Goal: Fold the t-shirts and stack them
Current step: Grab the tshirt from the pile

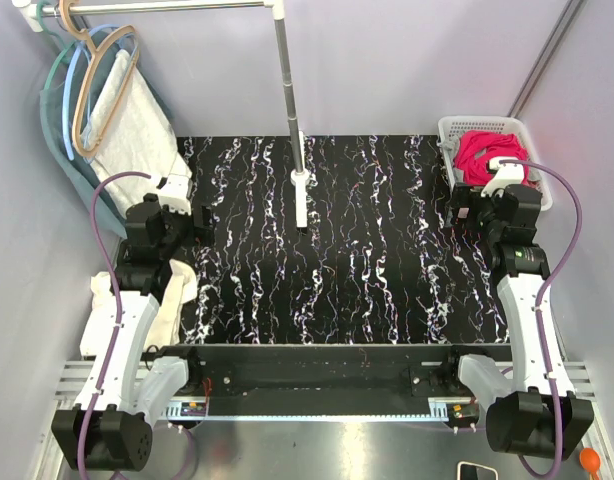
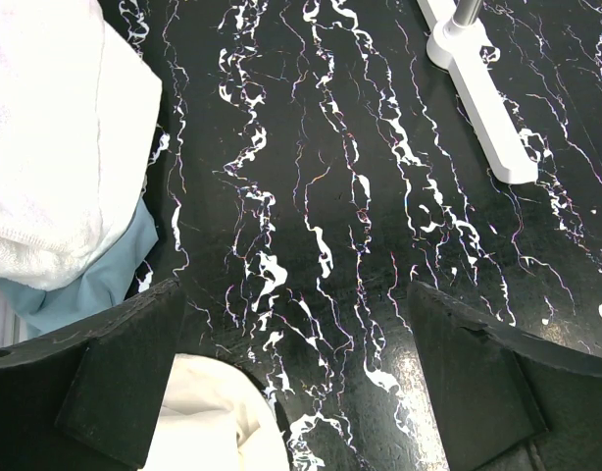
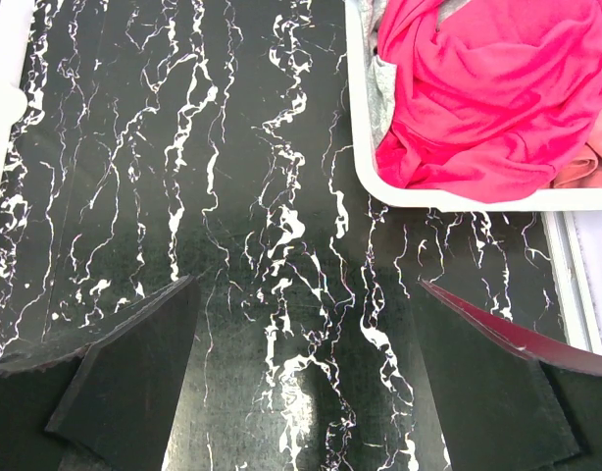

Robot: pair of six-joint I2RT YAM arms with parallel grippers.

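Note:
I will close my right gripper on the crumpled middle of the red t-shirt (image 1: 493, 161) (image 3: 502, 78) in the white basket, just nearer than the small grey gap.
A crimson red t-shirt (image 1: 484, 152) lies crumpled in a white basket (image 1: 479, 122) at the table's far right. In the right wrist view the red t-shirt (image 3: 487, 93) covers a grey one (image 3: 380, 80) and a pink one (image 3: 591, 163). A cream-white t-shirt (image 1: 173, 298) lies bunched at the table's left edge under the left arm, and its edge (image 2: 218, 417) shows beside the left finger. My left gripper (image 1: 201, 222) (image 2: 296, 294) is open over bare table. My right gripper (image 1: 465, 206) (image 3: 306, 287) is open just in front of the basket, holding nothing.
A clothes rack pole and its white foot (image 1: 302, 200) (image 2: 482, 113) stand at the table's back centre. Hangers at the back left carry a pale speckled cloth (image 1: 137, 125) (image 2: 56, 147) and a teal garment (image 2: 95, 285). The table top (image 1: 337, 260) is black marble.

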